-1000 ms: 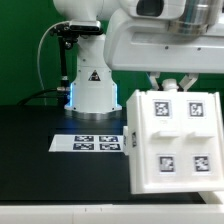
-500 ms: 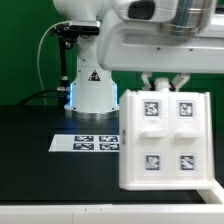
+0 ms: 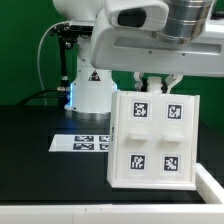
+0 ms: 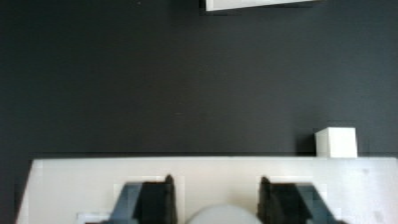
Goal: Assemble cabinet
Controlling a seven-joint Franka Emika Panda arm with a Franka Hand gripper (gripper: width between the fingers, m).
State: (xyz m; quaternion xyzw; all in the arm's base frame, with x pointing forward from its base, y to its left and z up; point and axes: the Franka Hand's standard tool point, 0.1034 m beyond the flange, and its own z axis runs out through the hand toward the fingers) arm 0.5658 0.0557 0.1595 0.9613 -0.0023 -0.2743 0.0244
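My gripper will let go of the cabinet piece upright in the near corner (image 3: 175, 202) between the white bars on the table there.
A white boxy cabinet piece (image 3: 150, 140) with several black-and-white square tags on its face hangs upright above the black table. My gripper (image 3: 160, 87) is shut on the round knob on its top from above. In the wrist view the same cabinet piece (image 4: 196, 168) fills the space around my gripper (image 4: 217, 205), with a dark finger (image 4: 146, 200) on one side of it and the other on the opposite side. Another white cabinet part (image 4: 258, 4) and a small white part (image 4: 336, 142) lie on the table further off.
The marker board (image 3: 85, 143) lies flat on the table, partly hidden behind the held piece. The white robot base (image 3: 90, 90) with a triangle sticker stands behind it. A white part's edge (image 3: 210, 183) shows low at the exterior view's right.
The held cabinet piece and my gripper have moved toward the exterior view's left, now covering more of the marker board. The grip has stayed the same.
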